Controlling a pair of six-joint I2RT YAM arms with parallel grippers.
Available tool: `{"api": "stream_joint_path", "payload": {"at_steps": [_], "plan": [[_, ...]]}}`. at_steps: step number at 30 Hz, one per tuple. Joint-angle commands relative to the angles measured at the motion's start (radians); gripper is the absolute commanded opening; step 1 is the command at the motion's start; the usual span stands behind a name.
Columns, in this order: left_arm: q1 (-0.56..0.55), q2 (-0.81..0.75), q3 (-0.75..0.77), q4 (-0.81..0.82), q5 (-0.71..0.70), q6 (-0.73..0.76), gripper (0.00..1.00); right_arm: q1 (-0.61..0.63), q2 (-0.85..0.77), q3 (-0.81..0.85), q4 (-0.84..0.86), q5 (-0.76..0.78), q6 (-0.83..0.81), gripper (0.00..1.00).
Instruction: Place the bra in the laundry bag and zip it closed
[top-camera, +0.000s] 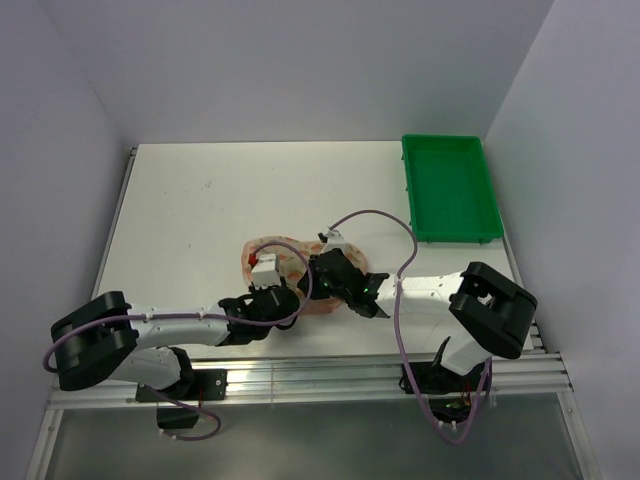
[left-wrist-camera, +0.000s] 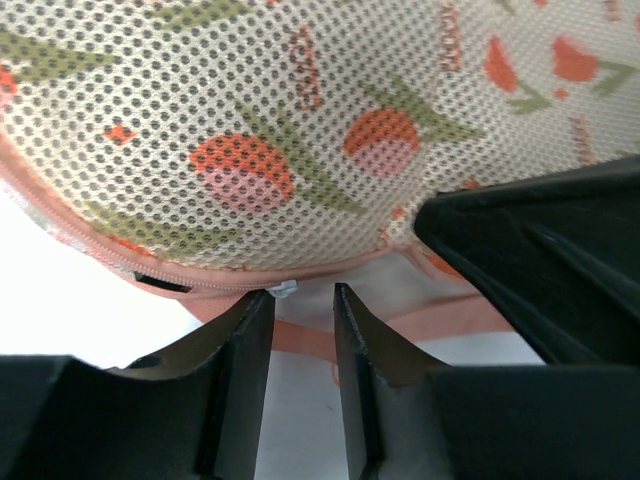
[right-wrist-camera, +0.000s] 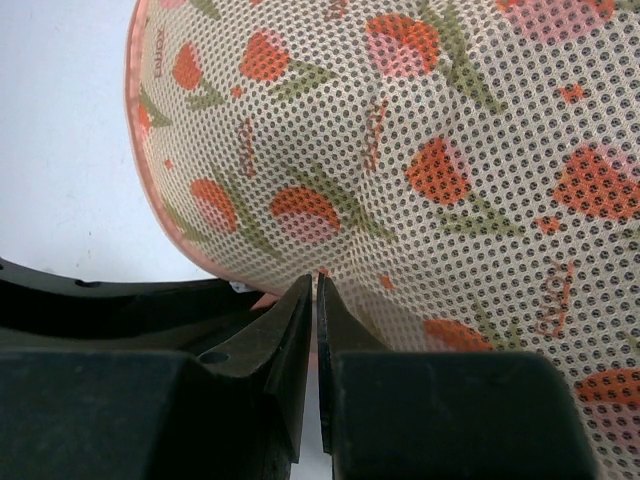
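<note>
The edge of the laundry bag is bunching up beside the zip pull, so next my right gripper opens and pinches the bag at the mesh fold (right-wrist-camera: 343, 262) to keep it stretched for zipping.
The laundry bag (top-camera: 283, 262), peach mesh with red-orange flower prints, lies near the table's front middle and fills both wrist views (left-wrist-camera: 300, 120) (right-wrist-camera: 420, 150). The bra is hidden. My left gripper (top-camera: 272, 298) (left-wrist-camera: 302, 295) is open at the bag's near edge. Its tips sit just below the pink zip trim (left-wrist-camera: 200, 272), and the small pale zip pull (left-wrist-camera: 283, 290) lies by the left fingertip, not held. My right gripper (top-camera: 328, 275) (right-wrist-camera: 316, 282) is shut on the bag's lower rim, pinching mesh between its tips. Its black body (left-wrist-camera: 540, 260) shows beside the left jaws.
A green plastic tray (top-camera: 450, 190) stands at the back right of the white table (top-camera: 200, 200). A purple cable (top-camera: 385, 225) loops over the right arm. The two arms meet close together over the bag.
</note>
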Motion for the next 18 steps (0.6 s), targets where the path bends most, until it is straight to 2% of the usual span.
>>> {"api": "stream_joint_path", "payload": {"at_steps": [1,4,11,13,16,18], "plan": [[-0.005,0.026,0.034,0.016,-0.081,0.0,0.34,0.0,-0.009,0.0,0.033,0.007,-0.011,0.13],[-0.005,0.034,0.037,0.004,-0.119,0.004,0.29,-0.001,-0.009,-0.013,0.032,0.01,-0.01,0.13],[-0.005,0.026,0.039,-0.02,-0.222,0.0,0.1,0.002,-0.045,-0.05,-0.008,0.028,-0.028,0.15],[-0.005,0.006,0.025,0.015,-0.234,0.019,0.09,0.007,-0.059,-0.052,-0.026,0.03,-0.045,0.16],[-0.005,-0.017,0.001,0.055,-0.248,0.046,0.0,0.013,-0.071,-0.053,-0.039,0.027,-0.073,0.19],[-0.005,-0.026,-0.007,0.067,-0.256,0.053,0.0,0.013,-0.073,-0.046,-0.057,0.022,-0.091,0.23]]}}
